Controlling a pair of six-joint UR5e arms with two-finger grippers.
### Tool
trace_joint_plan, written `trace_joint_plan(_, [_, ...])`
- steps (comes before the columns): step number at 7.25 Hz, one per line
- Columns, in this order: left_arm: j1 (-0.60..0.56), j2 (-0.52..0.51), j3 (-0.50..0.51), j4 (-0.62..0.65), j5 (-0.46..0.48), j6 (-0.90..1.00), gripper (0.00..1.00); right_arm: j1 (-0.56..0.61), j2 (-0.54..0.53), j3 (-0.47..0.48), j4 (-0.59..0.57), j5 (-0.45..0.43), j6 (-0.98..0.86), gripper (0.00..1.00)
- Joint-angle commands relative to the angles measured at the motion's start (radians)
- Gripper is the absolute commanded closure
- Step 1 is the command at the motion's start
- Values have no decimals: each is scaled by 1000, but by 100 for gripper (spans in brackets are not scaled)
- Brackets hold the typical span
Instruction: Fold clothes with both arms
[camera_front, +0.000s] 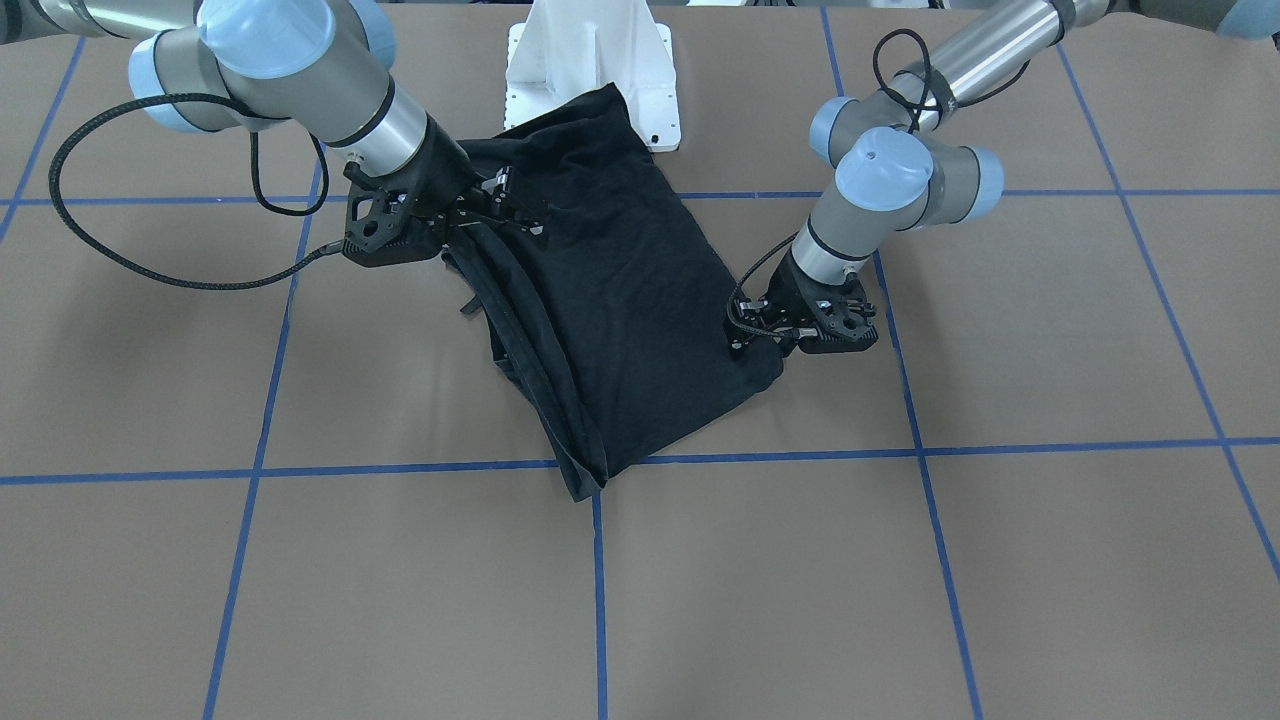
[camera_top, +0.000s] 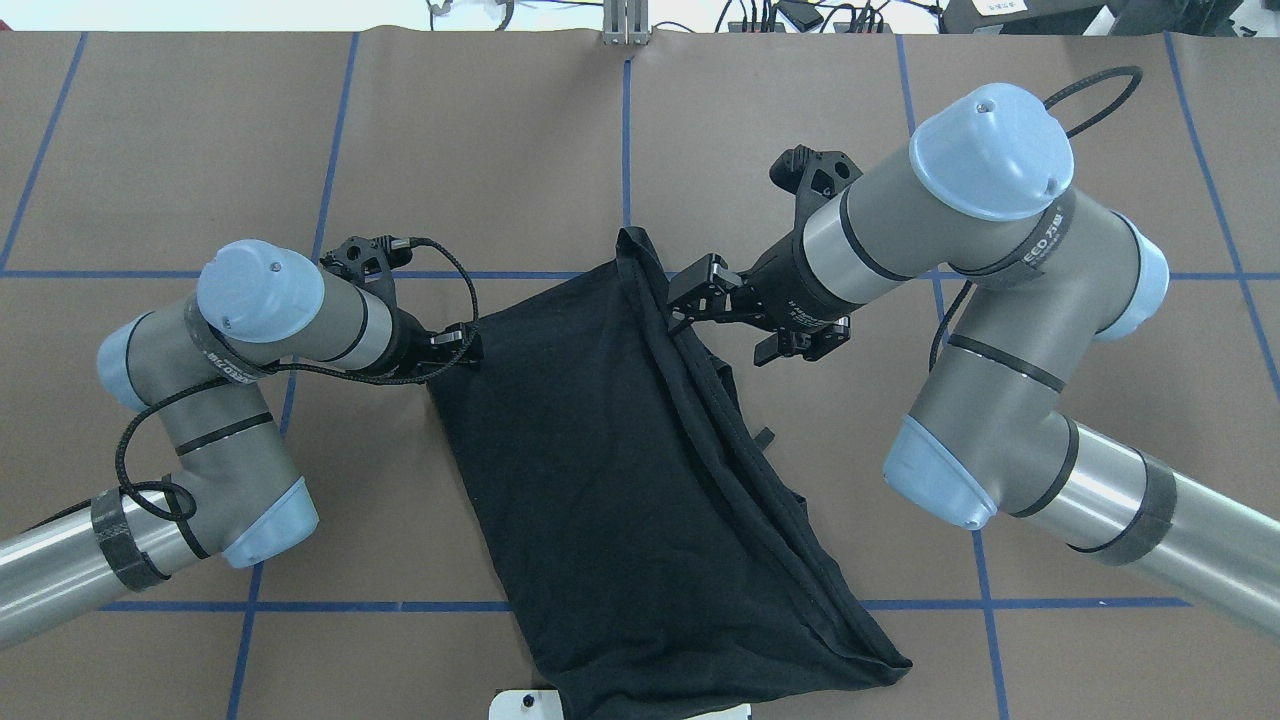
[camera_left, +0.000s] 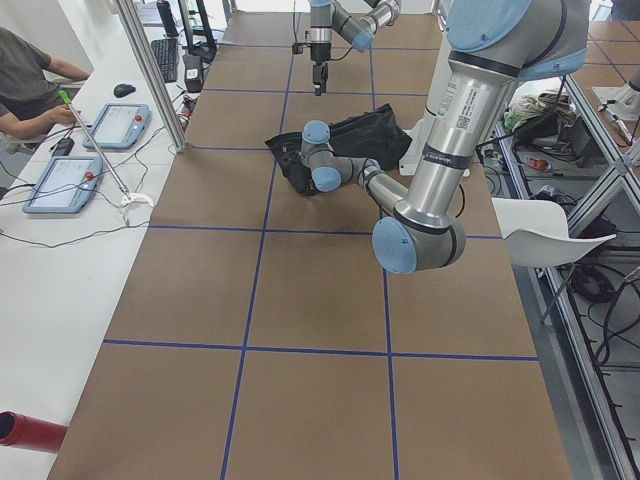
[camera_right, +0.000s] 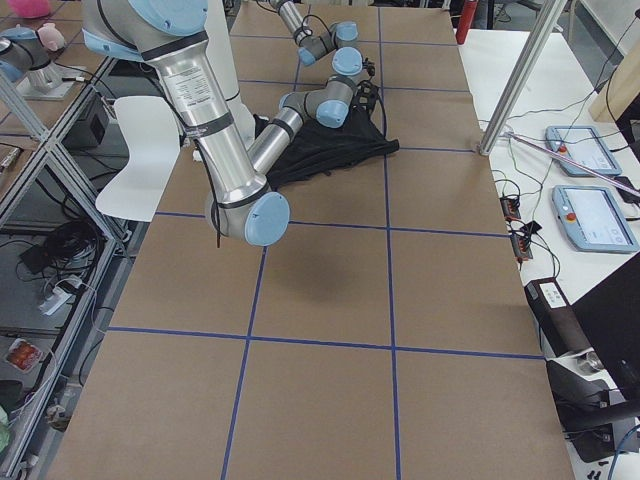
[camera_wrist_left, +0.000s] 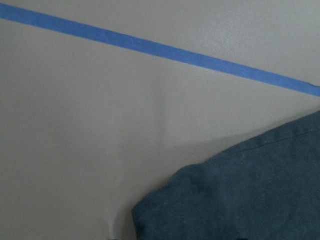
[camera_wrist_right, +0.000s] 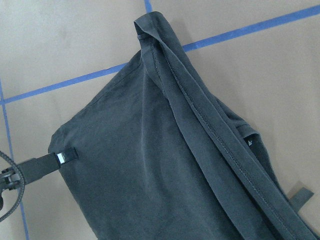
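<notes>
My left gripper is going to release the corner of the black T-shirt on the bare table across the blue tape (camera_front: 813, 577) from the white pedestal base.
The black T-shirt (camera_front: 620, 300) (camera_top: 600, 480) lies folded in a slanted rectangle on the brown table, plain side up, with layered hems bunched along one long edge (camera_wrist_right: 210, 130). It also shows small in the side views (camera_left: 365, 135) (camera_right: 330, 150). My left gripper (camera_front: 742, 326) (camera_top: 462, 345) is down at the table, holding the shirt's corner; one of its fingers (camera_wrist_right: 62, 156) lies on that corner. The left wrist view shows only that corner (camera_wrist_left: 240, 200). My right gripper (camera_front: 515, 205) (camera_top: 690, 300) hovers open over the hemmed edge, holding nothing.
The white pedestal base (camera_front: 590, 60) (camera_top: 520, 705) stands at the shirt's robot-side end, under the cloth's edge. Blue tape lines grid the table (camera_front: 1000, 580). A person (camera_left: 25, 80) sits at a side bench with control pendants (camera_left: 110, 125) (camera_right: 575, 140). White curved panels of the robot's stand show beside the table.
</notes>
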Motion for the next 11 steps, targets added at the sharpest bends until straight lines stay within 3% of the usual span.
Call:
trace_joint_plan(1, [1, -6, -2, 3, -1, -49, 100, 1, -1, 0, 0, -1, 0, 0])
trace_joint_plan(3, [-13, -9, -11, 7, -14, -53, 100, 4, -1, 1, 0, -1, 0, 0])
trace_joint_plan(5, [-105, -46, -4, 12, -50, -50, 100, 22, -1, 9, 2, 11, -1, 0])
trace_joint_plan(6, [-145, -84, 48, 12, -50, -43, 100, 31, -1, 9, 2, 4, 0, 0])
trace_joint_plan(9, [-217, -358, 396, -5, -44, -41, 100, 60, -5, 9, 2, -2, -3, 0])
trace_joint_plan(11, [-257, -380, 479, -63, -43, -40, 100, 68, -10, -2, 2, -4, -22, 0])
